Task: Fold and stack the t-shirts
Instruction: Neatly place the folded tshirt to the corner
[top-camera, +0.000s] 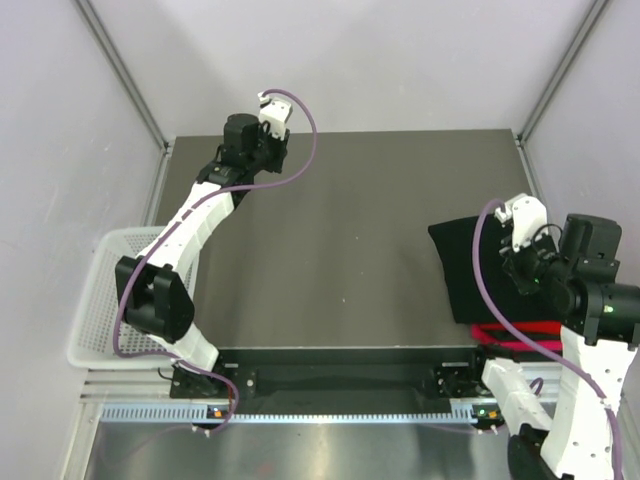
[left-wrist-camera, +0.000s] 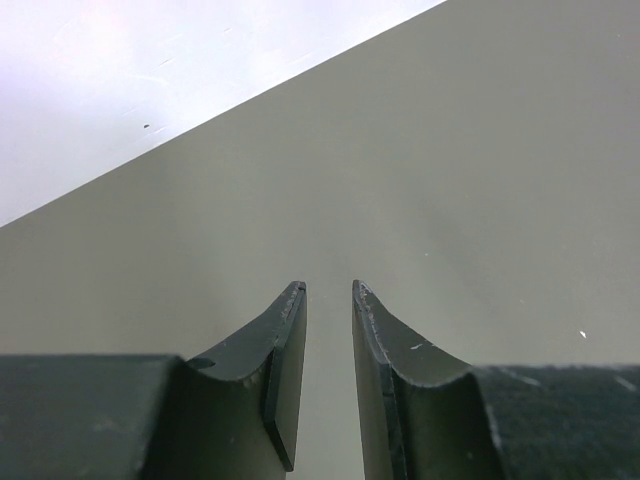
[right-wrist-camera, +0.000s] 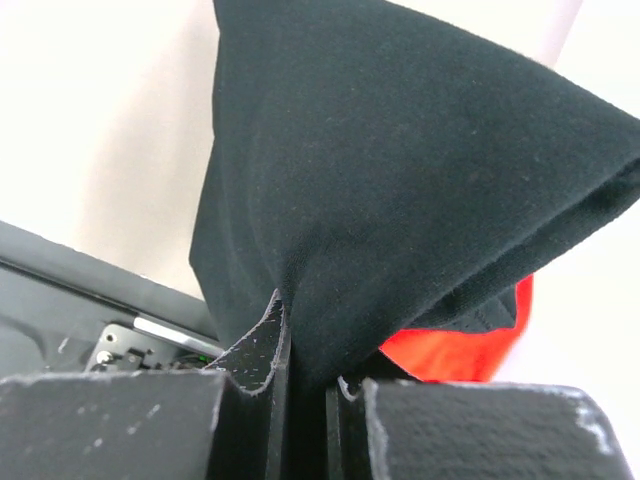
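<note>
The black t-shirt, now hanging folded from my right gripper, will be let go by my right gripper on top of the folded red t-shirt (top-camera: 532, 292) by the side of the table.
A black t-shirt (top-camera: 462, 270) hangs bunched at the table's right edge, and my right gripper (top-camera: 515, 262) is shut on it. In the right wrist view the black cloth (right-wrist-camera: 400, 170) drapes up out of the right gripper (right-wrist-camera: 305, 330), pinched between the fingers. Under it lie a folded red t-shirt (right-wrist-camera: 460, 350) and a magenta one (top-camera: 520, 345), also near the right edge. My left gripper (top-camera: 245, 140) is stretched to the far edge of the table, left of its middle. Seen from the left wrist, the left gripper (left-wrist-camera: 328, 290) stands open over bare table, holding nothing.
A white mesh basket (top-camera: 100, 300) sits off the table's left side, beside the left arm's elbow. The dark table (top-camera: 350, 230) has pale walls behind it and on both sides. A metal rail (top-camera: 330, 375) with both arm bases runs along the near edge.
</note>
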